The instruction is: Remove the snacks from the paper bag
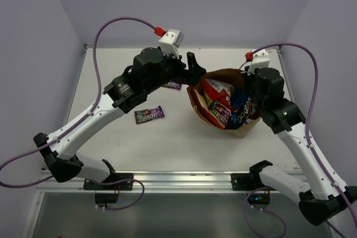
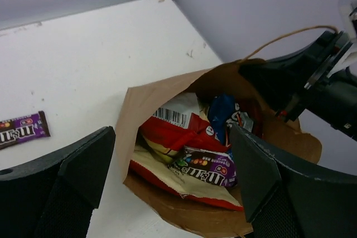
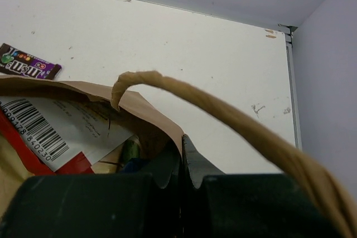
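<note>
The candy bar's end [image 1: 215,108] [image 2: 179,160] is beside the cream-and-orange bag. My left gripper should close on it, taking the purple candy bar inside the paper bag.
The paper bag [image 1: 239,127] stands at the right middle of the table, its mouth open toward the left. In it I see a white-and-red chip bag [image 2: 178,124], a blue Doritos bag [image 2: 222,112], a purple candy bar [image 2: 212,166] and a cream-and-orange bag [image 2: 167,174]. My left gripper [image 1: 193,66] is open and empty, just left of the bag's mouth; its jaws frame the opening in the left wrist view [image 2: 172,137]. My right gripper [image 3: 181,147] is shut on the bag's far rim [image 3: 156,118], beside a twisted handle [image 3: 234,121].
Two purple candy bars lie on the table left of the bag, one [image 1: 149,115] nearer the front and one [image 1: 172,85] under the left wrist. The purple walls close the back and sides. The right arm [image 2: 329,90] stands to the right of the bag.
</note>
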You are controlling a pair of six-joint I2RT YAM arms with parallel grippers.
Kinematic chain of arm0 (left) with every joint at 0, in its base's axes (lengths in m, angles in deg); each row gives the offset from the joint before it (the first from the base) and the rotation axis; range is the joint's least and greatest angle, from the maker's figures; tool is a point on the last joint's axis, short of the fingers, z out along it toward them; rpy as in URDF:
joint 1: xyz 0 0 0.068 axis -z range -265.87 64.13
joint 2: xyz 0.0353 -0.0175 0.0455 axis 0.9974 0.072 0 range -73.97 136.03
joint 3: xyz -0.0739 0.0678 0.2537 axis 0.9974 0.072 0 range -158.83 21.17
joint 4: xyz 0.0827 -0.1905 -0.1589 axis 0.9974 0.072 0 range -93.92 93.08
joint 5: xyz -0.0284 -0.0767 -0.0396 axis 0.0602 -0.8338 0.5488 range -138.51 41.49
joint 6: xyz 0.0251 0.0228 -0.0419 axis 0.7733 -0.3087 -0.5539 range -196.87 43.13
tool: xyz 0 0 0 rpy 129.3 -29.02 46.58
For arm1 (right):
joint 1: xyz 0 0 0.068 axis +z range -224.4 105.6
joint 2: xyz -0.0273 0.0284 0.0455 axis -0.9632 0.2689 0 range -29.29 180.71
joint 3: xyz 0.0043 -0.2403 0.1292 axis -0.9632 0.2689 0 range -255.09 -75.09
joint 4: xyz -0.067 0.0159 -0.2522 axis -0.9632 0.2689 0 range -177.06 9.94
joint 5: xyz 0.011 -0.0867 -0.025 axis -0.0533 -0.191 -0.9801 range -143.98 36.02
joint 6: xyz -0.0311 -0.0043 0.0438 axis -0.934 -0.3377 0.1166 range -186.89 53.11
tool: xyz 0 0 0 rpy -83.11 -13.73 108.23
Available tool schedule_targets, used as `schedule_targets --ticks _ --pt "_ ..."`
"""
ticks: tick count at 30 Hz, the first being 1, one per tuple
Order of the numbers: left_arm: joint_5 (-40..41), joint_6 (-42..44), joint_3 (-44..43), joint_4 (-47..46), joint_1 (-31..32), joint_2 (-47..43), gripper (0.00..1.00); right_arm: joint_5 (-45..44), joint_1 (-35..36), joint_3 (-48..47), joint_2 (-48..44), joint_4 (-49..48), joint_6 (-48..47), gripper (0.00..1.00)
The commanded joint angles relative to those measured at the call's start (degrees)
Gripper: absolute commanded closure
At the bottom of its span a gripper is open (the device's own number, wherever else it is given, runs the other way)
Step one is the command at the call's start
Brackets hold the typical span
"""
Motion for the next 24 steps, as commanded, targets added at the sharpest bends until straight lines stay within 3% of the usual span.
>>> schedule_targets --ticks 1,11,24 --pt "2.1 0.1 -3.4 6.6 3.2 4.7 0.1 -1.4 0.8 -0.5 -2.2 -7.5 -2.7 1.0" --pt "7.2 -1.8 -7.2 9.6 16.7 14.6 0.17 -5.0 3.3 0.4 -4.4 -9.4 -4.0 1.0" --pt "12.5 2.2 -6.2 10.7 17.4 21.2 0.25 -3.5 4.1 1.7 -5.2 -9.1 -3.6 1.0"
